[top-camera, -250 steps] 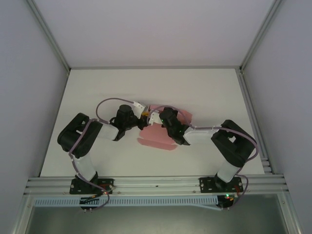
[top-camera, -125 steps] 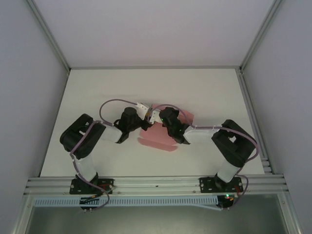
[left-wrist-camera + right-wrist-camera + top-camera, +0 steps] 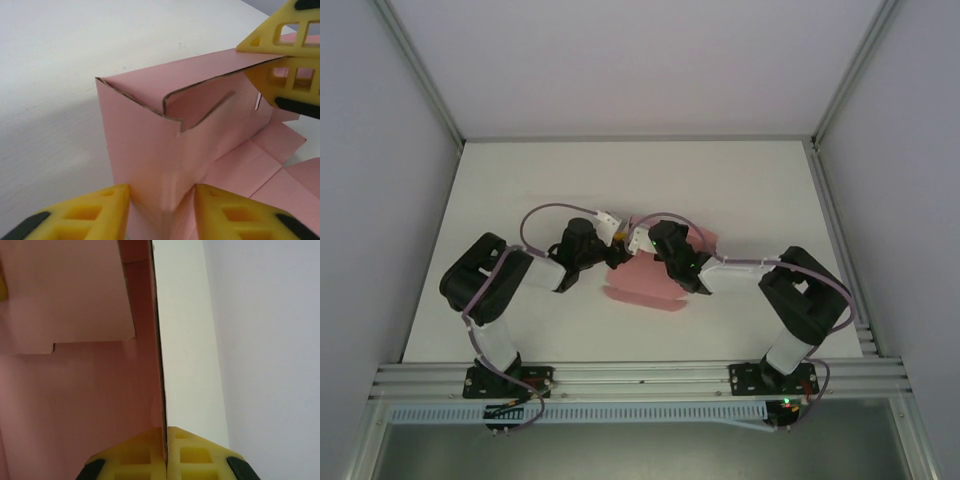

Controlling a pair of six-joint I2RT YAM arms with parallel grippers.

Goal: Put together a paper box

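The end flap's corner sticks out from the box's folded top piece; my left gripper will open and pinch the end flap higher [image 3: 145,132], flush with the top piece.
The paper box [image 3: 645,283] is pale-pink card lying mid-table, partly folded, with flat panels spread toward the front. In the left wrist view two of the paper box's [image 3: 150,130] walls stand upright and meet at a corner. My left gripper [image 3: 160,207] holds the folded base of that corner, a yellow finger pressing each side. My right gripper [image 3: 164,442] is shut on the thin top edge of an upright wall. The right gripper's fingers [image 3: 287,82] also show at the wall's far end. Seen from above, the left gripper [image 3: 617,239] and right gripper [image 3: 637,241] nearly meet over the box.
The white table [image 3: 520,190] stretches out around the box on all sides. Grey enclosure walls [image 3: 380,200] close in the left, right and back. An aluminium rail [image 3: 640,378] carrying both arm bases runs along the near edge.
The left gripper has shifted a little to the right, closer to the right gripper over the box. The right arm has barely moved. The box's flat panels stay in place.
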